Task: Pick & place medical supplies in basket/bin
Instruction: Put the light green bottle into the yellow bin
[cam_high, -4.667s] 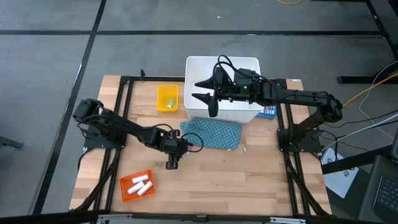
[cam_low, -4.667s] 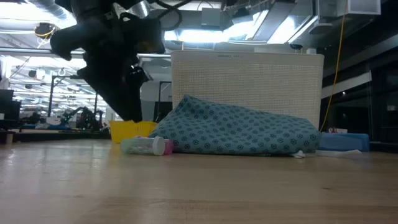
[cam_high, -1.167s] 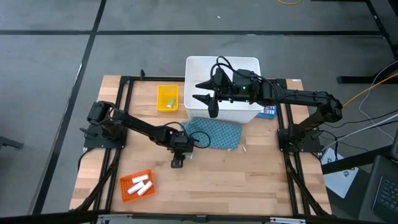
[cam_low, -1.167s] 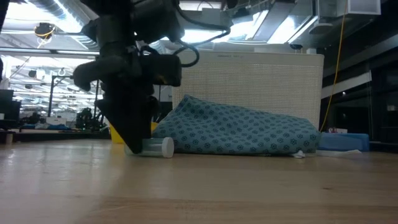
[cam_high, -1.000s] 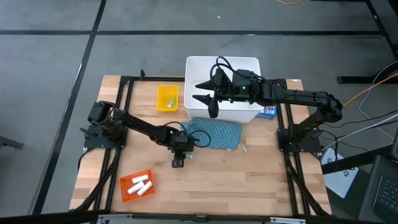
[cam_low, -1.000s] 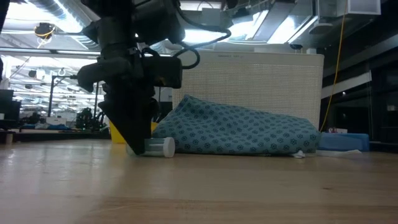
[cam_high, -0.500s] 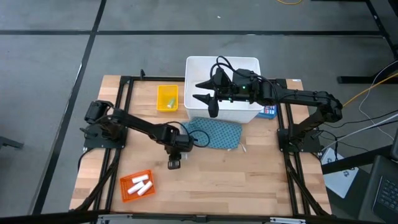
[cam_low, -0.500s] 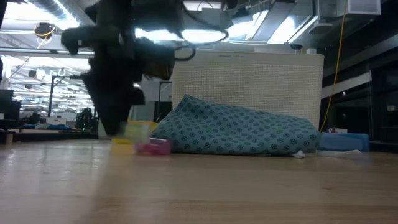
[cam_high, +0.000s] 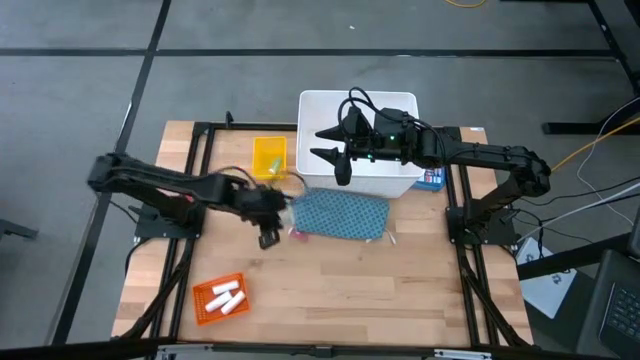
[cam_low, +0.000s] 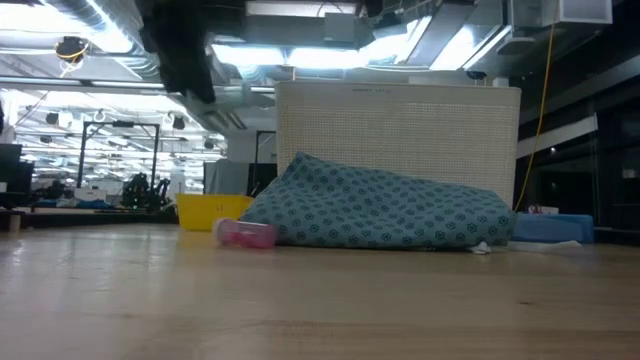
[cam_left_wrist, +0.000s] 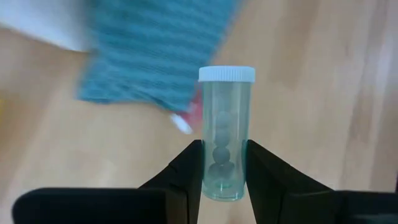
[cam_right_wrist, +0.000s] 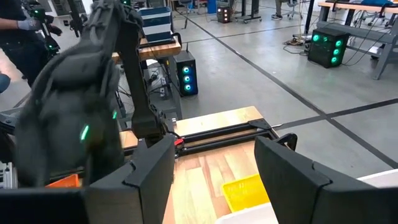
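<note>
I will use my left gripper to release the green vial inside the yellow tray (cam_high: 270, 155), next to the small piece. The green vial is now raised above the wood table.
My left gripper (cam_left_wrist: 224, 148) is shut on a small pale green clear vial (cam_left_wrist: 225, 124) with a white cap, raised above the wood table left of the teal patterned pouch (cam_high: 340, 213). In the high view this gripper (cam_high: 267, 240) hangs over the table's middle left. A pink vial (cam_low: 245, 233) lies on its side on the table against the pouch's left end. The pouch lies flat in front of the white bin (cam_high: 358, 140). My right gripper (cam_high: 335, 155) hangs open over the bin's left part. The orange tray (cam_high: 220, 298) holds three white rolls. My left gripper pinches the green vial between its two fingers (cam_left_wrist: 189, 168) on the sides of its closed lower end (cam_left_wrist: 222, 180). The fingers slant down from the table's left. The vial lies along them, its white cap (cam_left_wrist: 226, 74) pointing out past the fingertips, lifted clear of the table.
A yellow tray (cam_high: 268, 157) with a small piece in it stands left of the bin. A blue box (cam_high: 432, 180) lies at the bin's right. Black frame rails run along the table's left and right sides. Bare wood shows near the front edge.
My left gripper has shut on the green vial where it lay by the pouch, then risen with it and drawn back toward the table's left edge, rolling somewhat. The vial is now lifted clear. The pink vial has stayed on the table.
</note>
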